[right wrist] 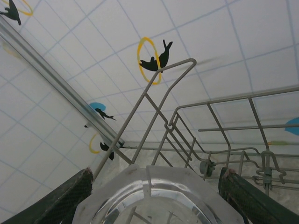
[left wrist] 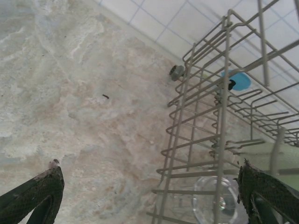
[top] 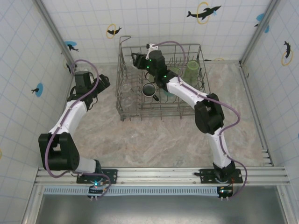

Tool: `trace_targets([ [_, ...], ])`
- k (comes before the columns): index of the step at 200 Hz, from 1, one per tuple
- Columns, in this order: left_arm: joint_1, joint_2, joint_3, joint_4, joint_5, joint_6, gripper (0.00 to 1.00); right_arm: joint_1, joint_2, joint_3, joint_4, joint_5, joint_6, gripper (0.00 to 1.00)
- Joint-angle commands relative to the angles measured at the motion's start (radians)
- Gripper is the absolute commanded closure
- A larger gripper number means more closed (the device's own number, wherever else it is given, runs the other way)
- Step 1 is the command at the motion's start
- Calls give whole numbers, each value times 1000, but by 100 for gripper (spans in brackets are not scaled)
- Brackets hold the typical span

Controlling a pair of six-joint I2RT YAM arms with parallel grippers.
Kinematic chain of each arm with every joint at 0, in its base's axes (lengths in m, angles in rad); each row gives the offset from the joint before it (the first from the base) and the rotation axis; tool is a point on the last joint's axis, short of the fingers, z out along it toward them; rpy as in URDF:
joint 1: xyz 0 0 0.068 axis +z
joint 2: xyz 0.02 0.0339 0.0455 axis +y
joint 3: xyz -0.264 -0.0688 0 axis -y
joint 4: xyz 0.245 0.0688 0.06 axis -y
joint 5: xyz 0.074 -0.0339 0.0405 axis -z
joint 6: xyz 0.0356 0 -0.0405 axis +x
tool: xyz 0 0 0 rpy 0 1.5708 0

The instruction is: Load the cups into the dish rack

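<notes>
My right gripper is going to let go of the clear cup inside the dish rack's side wires (top: 127,77), just behind the other clear cups.
The grey wire dish rack (top: 122,70) stands at the back middle of the table. Inside it are a dark mug (top: 148,89), a pale green tumbler (top: 191,70) and two clear cups (top: 126,88) by its left wall. My right gripper (top: 137,59) is over the rack's back left corner. In the right wrist view it (right wrist: 156,175) is shut on a clear cup (right wrist: 154,196), above the rack's corner wire (right wrist: 161,84). My left gripper (top: 103,81) hangs open and empty just left of the rack. Its fingers (left wrist: 42,196) straddle bare table and the rack's side (left wrist: 224,116), with a clear cup (left wrist: 205,205) behind the wires.
White tiled walls with fish stickers close in the back and both sides. Bare marble tabletop (top: 154,140) lies in front of the rack. A small dark speck (left wrist: 105,97) lies on the table to the left of the rack.
</notes>
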Motion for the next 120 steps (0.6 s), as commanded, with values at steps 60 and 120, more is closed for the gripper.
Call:
trace_targets([
  [60,34,-66,-68,52,-38,95,3,39,133,91,71,46,-138,55],
  [120,36,-84,-68,56,-8,79,3,62,217,150,101,41,-199,55],
])
